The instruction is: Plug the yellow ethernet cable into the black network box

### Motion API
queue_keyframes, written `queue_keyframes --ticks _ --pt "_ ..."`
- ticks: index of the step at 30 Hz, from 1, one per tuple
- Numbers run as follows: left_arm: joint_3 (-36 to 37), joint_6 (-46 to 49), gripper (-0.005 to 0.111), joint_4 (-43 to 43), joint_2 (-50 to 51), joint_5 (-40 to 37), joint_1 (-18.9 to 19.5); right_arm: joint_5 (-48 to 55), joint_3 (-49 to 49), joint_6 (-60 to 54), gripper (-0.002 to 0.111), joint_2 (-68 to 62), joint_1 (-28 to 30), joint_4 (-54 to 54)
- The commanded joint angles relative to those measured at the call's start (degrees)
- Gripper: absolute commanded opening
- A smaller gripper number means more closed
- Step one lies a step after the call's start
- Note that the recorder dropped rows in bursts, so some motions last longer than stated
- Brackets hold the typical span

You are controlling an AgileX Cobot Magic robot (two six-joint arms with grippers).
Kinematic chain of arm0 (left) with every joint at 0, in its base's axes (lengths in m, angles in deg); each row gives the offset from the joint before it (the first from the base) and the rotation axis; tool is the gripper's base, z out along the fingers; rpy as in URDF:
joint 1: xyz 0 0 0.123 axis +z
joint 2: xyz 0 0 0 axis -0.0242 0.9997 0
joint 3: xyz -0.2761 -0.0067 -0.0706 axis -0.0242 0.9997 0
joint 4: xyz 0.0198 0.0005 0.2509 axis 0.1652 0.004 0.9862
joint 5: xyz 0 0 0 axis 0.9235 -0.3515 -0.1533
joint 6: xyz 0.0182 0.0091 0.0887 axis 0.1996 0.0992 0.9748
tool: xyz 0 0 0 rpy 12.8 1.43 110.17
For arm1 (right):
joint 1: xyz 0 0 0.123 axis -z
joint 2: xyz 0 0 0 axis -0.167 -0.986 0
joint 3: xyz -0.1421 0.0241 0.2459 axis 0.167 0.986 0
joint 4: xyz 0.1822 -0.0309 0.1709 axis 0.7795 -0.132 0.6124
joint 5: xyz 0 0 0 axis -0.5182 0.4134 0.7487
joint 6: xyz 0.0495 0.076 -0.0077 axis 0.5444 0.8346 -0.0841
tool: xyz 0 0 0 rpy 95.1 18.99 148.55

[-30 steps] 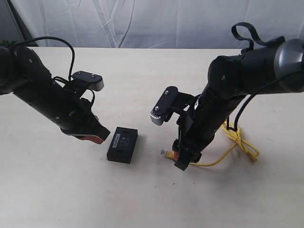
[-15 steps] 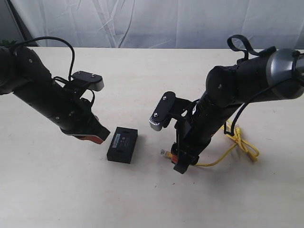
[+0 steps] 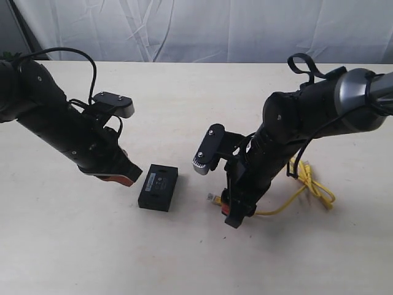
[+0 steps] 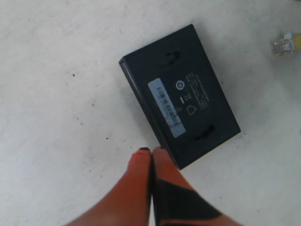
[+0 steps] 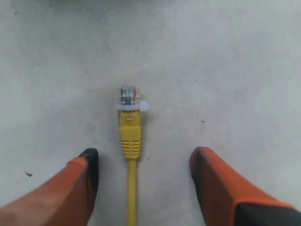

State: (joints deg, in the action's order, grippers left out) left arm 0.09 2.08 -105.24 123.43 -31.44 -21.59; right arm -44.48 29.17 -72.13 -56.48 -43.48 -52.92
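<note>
The right gripper's open fingers are on either side of the thin cord behind the plug, so the robot should reach forward and close them on the yellow boot (image 5: 130, 136) before approaching the black network box.
The black network box (image 3: 158, 187) lies flat on the table, label up, also in the left wrist view (image 4: 181, 94). My left gripper (image 3: 128, 178) is shut with nothing in it, its orange tips (image 4: 151, 151) at the box's near edge. The yellow ethernet cable (image 3: 307, 181) lies at the right, knotted in a loop, with one strand running to a clear plug (image 3: 212, 198). My right gripper (image 3: 228, 209) is open low over that end. In the right wrist view the plug (image 5: 128, 96) and yellow boot lie between the fingers (image 5: 82, 172), nearer one finger, untouched.
The pale table (image 3: 184, 92) stretches back to a white curtain (image 3: 202, 27). The plug tip also shows at the edge of the left wrist view (image 4: 287, 44). Black arm cables loop above both arms.
My right arm has shifted slightly left and lower over the cable's plug end. The left arm, the box and the cable have not moved.
</note>
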Motion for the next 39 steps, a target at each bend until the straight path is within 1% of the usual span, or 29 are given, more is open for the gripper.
queue_keyframes --ticks 1,11,12,13,14,16,18,19,27,29,33,39 --pt "0.24 0.15 0.000 -0.24 0.08 -0.35 0.10 -0.59 0.32 -0.64 0.058 -0.55 -0.20 0.17" --pt "0.24 0.15 0.000 -0.24 0.08 -0.25 0.10 -2.14 0.32 -2.16 0.058 -2.22 -0.30 1.07" --pt "0.24 0.15 0.000 -0.24 0.08 -0.25 0.10 -2.28 0.32 -2.16 0.057 -2.22 -0.30 1.35" --pt "0.24 0.15 0.000 -0.24 0.08 -0.25 0.10 -2.28 0.32 -2.16 0.053 -2.22 -0.30 1.57" --pt "0.24 0.15 0.000 -0.24 0.08 -0.25 0.10 -2.28 0.32 -2.16 0.047 -2.22 -0.30 1.58" --pt "0.24 0.15 0.000 -0.10 0.08 -0.24 0.10 -2.28 0.32 -2.16 0.031 -2.22 -0.30 1.58" --pt "0.24 0.26 0.000 -0.12 0.08 -0.24 0.10 -2.28 0.32 -2.16 0.007 -2.22 -0.30 1.58" --pt "0.24 0.26 0.000 -0.12 0.08 -0.24 0.10 -2.28 0.32 -2.16 -0.001 -2.22 -0.30 1.58" --pt "0.24 0.26 0.000 -0.23 0.08 -0.24 0.10 -1.15 0.00 -2.04 -0.001 -0.90 -0.30 1.67" --pt "0.24 0.26 0.000 -0.23 0.08 -0.24 0.10 1.39 -1.14 -2.04 -0.001 0.14 -0.30 1.67" --pt "0.24 0.26 0.000 -0.46 0.08 -0.11 0.10 10.05 -5.57 -2.04 -0.001 0.54 -0.30 0.45" --pt "0.24 0.26 0.000 -0.36 0.08 -0.09 0.10 16.64 -11.89 -1.68 -0.001 0.54 -0.55 -1.33"
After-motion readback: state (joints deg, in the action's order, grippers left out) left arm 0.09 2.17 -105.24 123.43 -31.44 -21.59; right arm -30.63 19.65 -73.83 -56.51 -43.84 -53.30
